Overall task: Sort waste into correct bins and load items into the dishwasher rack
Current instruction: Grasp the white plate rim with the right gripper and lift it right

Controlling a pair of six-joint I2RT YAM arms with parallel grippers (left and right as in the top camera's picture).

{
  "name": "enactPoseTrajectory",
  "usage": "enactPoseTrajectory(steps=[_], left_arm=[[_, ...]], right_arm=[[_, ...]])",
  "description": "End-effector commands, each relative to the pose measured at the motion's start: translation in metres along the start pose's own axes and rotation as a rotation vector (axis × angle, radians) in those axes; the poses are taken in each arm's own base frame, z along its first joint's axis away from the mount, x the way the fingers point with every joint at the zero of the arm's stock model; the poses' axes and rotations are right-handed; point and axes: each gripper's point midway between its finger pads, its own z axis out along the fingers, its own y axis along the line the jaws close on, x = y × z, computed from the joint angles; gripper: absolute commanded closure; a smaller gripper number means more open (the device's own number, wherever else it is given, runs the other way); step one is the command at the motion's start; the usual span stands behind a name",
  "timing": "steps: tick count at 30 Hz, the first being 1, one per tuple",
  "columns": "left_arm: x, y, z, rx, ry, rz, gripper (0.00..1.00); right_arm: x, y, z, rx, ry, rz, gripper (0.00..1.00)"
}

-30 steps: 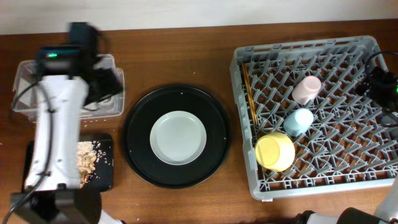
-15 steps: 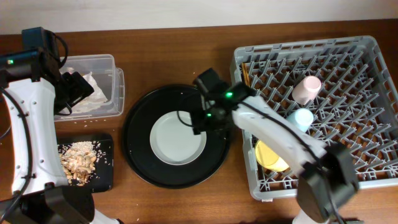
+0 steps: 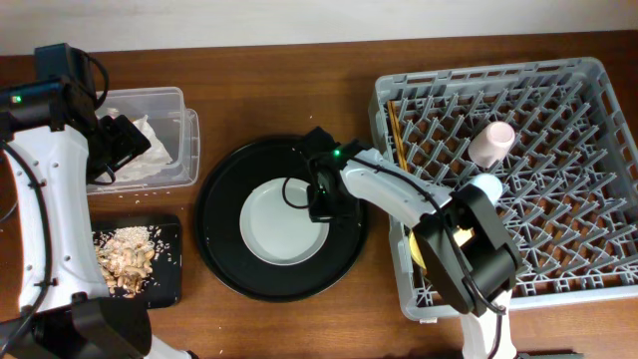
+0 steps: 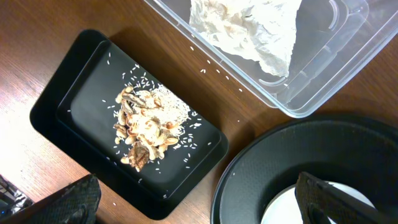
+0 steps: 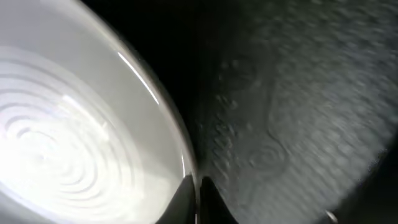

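Note:
I need to use my right gripper to set the grey plate upright in the rack (image 3: 409, 130) by the chopsticks, behind the yellow bowl.
My right gripper (image 3: 321, 204) is shut on the right rim of the grey plate (image 3: 282, 221); the right wrist view shows its gripper (image 5: 198, 200) with a finger on each side of the plate's (image 5: 68, 143) edge. The plate lies in the round black tray (image 3: 221, 234). My left gripper (image 3: 120, 145) hangs open over the clear tub (image 3: 171, 100), which holds a white wrapper (image 3: 140, 130). In its own view the left gripper (image 4: 199, 205) is empty. Food scraps (image 3: 125, 254) fill the small black tray (image 3: 169, 274). The rack (image 3: 588, 284) holds a pink cup (image 3: 491, 143), a blue cup (image 3: 485, 185) and chopsticks (image 3: 400, 140).
The yellow bowl (image 3: 419, 249) in the rack's front left corner is mostly covered by my right arm. Loose rice grains (image 4: 217, 71) lie on the wood between the tub (image 4: 323, 81) and the small black tray (image 4: 62, 99). The round tray's raised rim (image 5: 298, 112) surrounds the plate.
My right arm swung in from the rack's right side to the plate and its jaws shut on the rim. The left arm moved left over the tub, then held still.

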Motion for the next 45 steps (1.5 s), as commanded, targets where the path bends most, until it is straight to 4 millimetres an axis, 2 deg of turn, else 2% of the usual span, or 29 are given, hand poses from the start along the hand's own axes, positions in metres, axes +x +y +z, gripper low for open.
enactPoseTrajectory(steps=[1,3,4,6,7,8,9,12,14,16,18,22,24,26,28,30,32,36,37,38,39,42,43,44,45], left_arm=[[-0.002,0.003,-0.007,0.010,-0.020,-0.022,0.01],[-0.002,0.003,-0.007,0.010,-0.020,-0.023,0.01],[-0.002,0.003,-0.007,0.010,-0.020,-0.023,0.01],[-0.002,0.003,-0.007,0.010,-0.020,-0.023,0.01],[-0.002,0.003,-0.007,0.010,-0.020,-0.022,0.01],[-0.002,0.003,-0.007,0.010,-0.020,-0.022,0.01],[-0.002,0.003,-0.007,0.010,-0.020,-0.022,0.01],[-0.002,0.003,-0.007,0.010,-0.020,-0.022,0.01],[-0.002,0.003,-0.007,0.010,-0.020,-0.023,0.01],[-0.002,0.003,-0.007,0.010,-0.020,-0.022,0.00],[-0.002,0.003,-0.007,0.010,-0.020,-0.023,0.01],[-0.002,0.003,-0.007,0.010,-0.020,-0.022,0.01],[-0.002,0.003,-0.007,0.010,-0.020,-0.023,0.01],[-0.002,0.003,-0.007,0.010,-0.020,-0.023,0.01],[-0.002,0.003,-0.007,0.010,-0.020,-0.022,0.01],[-0.002,0.003,-0.007,0.010,-0.020,-0.023,0.01],[-0.002,0.003,-0.007,0.010,-0.020,-0.022,0.01],[-0.002,0.003,-0.007,0.010,-0.020,-0.023,0.01],[-0.002,0.003,-0.007,0.010,-0.020,-0.022,0.01],[-0.002,0.003,-0.007,0.010,-0.020,-0.022,0.01],[-0.002,0.003,-0.007,0.010,-0.020,-0.023,0.01],[-0.002,0.003,-0.007,0.010,-0.020,-0.023,0.01],[-0.002,0.003,-0.007,0.010,-0.020,-0.023,0.01],[-0.002,0.003,-0.007,0.010,-0.020,-0.022,0.01],[-0.002,0.003,-0.007,0.010,-0.020,-0.022,0.01]], right_arm=[[-0.032,-0.019,-0.075,-0.029,-0.106,0.070,0.96],[-0.054,-0.039,-0.153,-0.054,-0.256,0.020,0.96],[-0.062,-0.071,-0.202,0.001,-0.377,0.082,0.96],[-0.062,-0.130,-0.256,0.113,-0.526,0.207,0.96],[-0.059,-0.154,-0.271,0.146,-0.563,0.265,0.96],[-0.058,-0.187,-0.281,0.222,-0.590,0.352,0.96],[-0.055,-0.210,-0.283,0.304,-0.604,0.437,0.96],[-0.049,-0.242,-0.283,0.507,-0.620,0.567,0.96],[-0.051,-0.244,-0.277,0.564,-0.621,0.567,0.96],[-0.059,-0.239,-0.264,0.627,-0.637,0.531,0.96],[-0.066,-0.219,-0.247,0.647,-0.662,0.469,0.96],[-0.067,-0.190,-0.247,0.713,-0.720,0.379,0.96],[-0.066,-0.194,-0.249,0.729,-0.724,0.383,0.96],[-0.065,-0.202,-0.262,0.809,-0.762,0.392,0.96],[-0.065,-0.203,-0.262,0.821,-0.765,0.393,0.96],[-0.067,-0.206,-0.249,0.821,-0.762,0.394,0.96],[-0.063,-0.204,-0.222,0.800,-0.717,0.369,0.96],[-0.060,-0.185,-0.221,0.776,-0.730,0.330,0.93],[-0.058,-0.171,-0.231,0.741,-0.743,0.310,0.83],[-0.056,-0.162,-0.243,0.710,-0.756,0.303,0.66],[-0.054,-0.155,-0.255,0.668,-0.768,0.304,0.44],[-0.033,-0.132,-0.320,0.463,-0.830,0.321,0.17],[-0.028,-0.131,-0.333,0.437,-0.856,0.328,0.11],[-0.020,-0.135,-0.349,0.413,-0.897,0.349,0.08],[-0.021,-0.142,-0.350,0.417,-0.895,0.365,0.09]])
